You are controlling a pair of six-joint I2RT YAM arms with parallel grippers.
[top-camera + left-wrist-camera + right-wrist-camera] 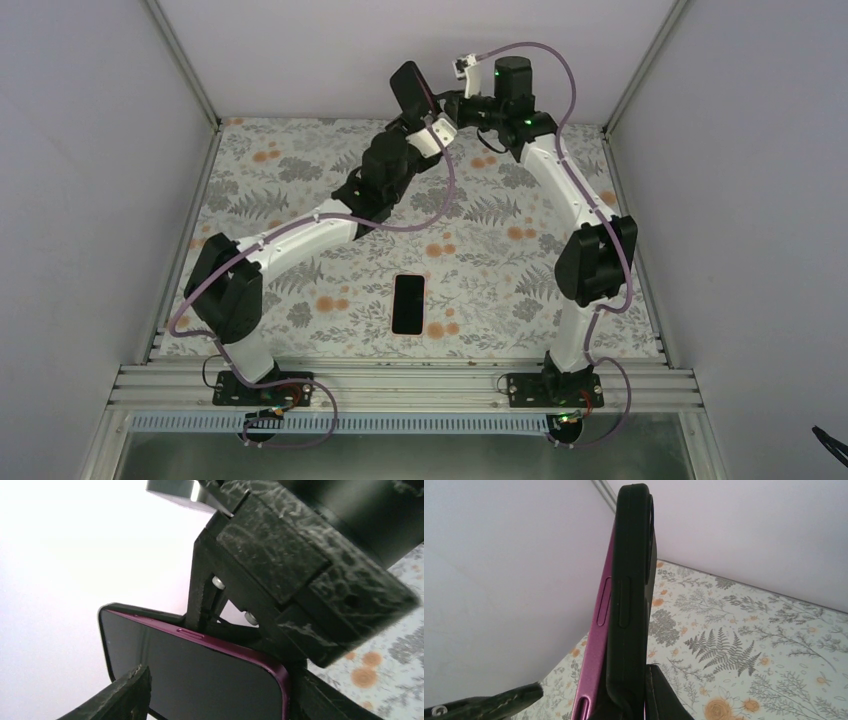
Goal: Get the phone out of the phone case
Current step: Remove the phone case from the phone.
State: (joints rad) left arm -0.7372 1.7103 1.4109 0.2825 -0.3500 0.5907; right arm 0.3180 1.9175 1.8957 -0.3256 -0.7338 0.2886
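Note:
My right gripper will release the black case on the fern print (492,211) beside the orange flowers, farther outward than the slab.
The phone (200,675), with a magenta frame and a dark screen, sits in a black case (631,595) and is held upright in the air at the far middle of the table (410,88). My left gripper (222,700) is closing around the phone, one finger (125,695) over the screen and the other by the magenta corner. My right gripper (599,697) pinches only the case. One finger (664,695) rests on the case's back. The other (489,705) is inside the case, between it and the phone. At the bottom the case bends away from the magenta edge (596,630).
A flat black phone-shaped slab (408,303) lies on the flowered cloth (500,290) near the front middle. White walls (100,150) close in the left, right and back. Both arms reach to the back wall, elbows over the table's sides.

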